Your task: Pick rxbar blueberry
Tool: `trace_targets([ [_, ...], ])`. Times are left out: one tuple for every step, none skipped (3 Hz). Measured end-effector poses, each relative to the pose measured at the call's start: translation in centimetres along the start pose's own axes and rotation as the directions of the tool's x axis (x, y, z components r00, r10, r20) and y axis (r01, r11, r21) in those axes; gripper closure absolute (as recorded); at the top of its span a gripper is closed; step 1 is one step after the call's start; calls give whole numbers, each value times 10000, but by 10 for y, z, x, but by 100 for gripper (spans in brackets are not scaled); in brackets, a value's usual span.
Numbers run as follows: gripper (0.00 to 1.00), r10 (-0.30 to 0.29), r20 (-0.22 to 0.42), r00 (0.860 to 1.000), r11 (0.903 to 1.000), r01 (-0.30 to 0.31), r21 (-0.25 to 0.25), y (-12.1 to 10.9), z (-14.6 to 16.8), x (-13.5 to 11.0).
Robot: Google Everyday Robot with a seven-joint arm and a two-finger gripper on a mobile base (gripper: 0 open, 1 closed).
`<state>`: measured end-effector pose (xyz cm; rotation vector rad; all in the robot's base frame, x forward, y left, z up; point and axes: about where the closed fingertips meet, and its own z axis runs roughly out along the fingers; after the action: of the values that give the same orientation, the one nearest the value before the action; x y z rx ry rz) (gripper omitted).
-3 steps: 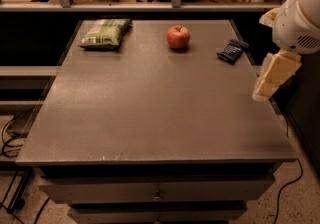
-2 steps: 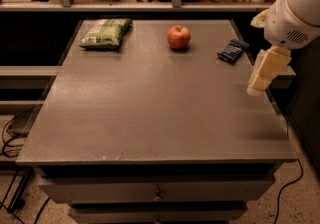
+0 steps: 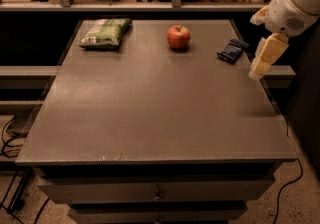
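Observation:
Next I close on the middle of the rxbar blueberry [image 3: 232,51], the dark navy bar near the red apple.
The rxbar blueberry [image 3: 232,50] is a small flat dark navy bar lying at the back right of the grey table [image 3: 150,108]. My gripper [image 3: 257,72] hangs from the white arm at the right edge of the table, just right of the bar and nearer the camera, above the table surface. It holds nothing that I can see.
A red apple [image 3: 178,36] stands at the back middle, left of the bar. A green puffy snack bag [image 3: 106,33] lies at the back left. A railing and shelf with packages run behind the table. Drawers sit under the front edge, cables on the floor.
My gripper has moved down and toward the back of the table, closer to the bar. The bar, apple and bag have not moved.

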<state>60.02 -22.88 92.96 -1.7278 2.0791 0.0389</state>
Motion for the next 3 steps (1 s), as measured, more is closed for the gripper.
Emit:
trace_targets([
  [0, 52, 95, 9999, 10000, -52, 14, -5, 11, -3],
  [0, 106, 426, 9990, 9999, -107, 20, -21, 28, -9],
  [0, 167, 745, 9971, 9998, -175, 94, -41, 44, -14],
])
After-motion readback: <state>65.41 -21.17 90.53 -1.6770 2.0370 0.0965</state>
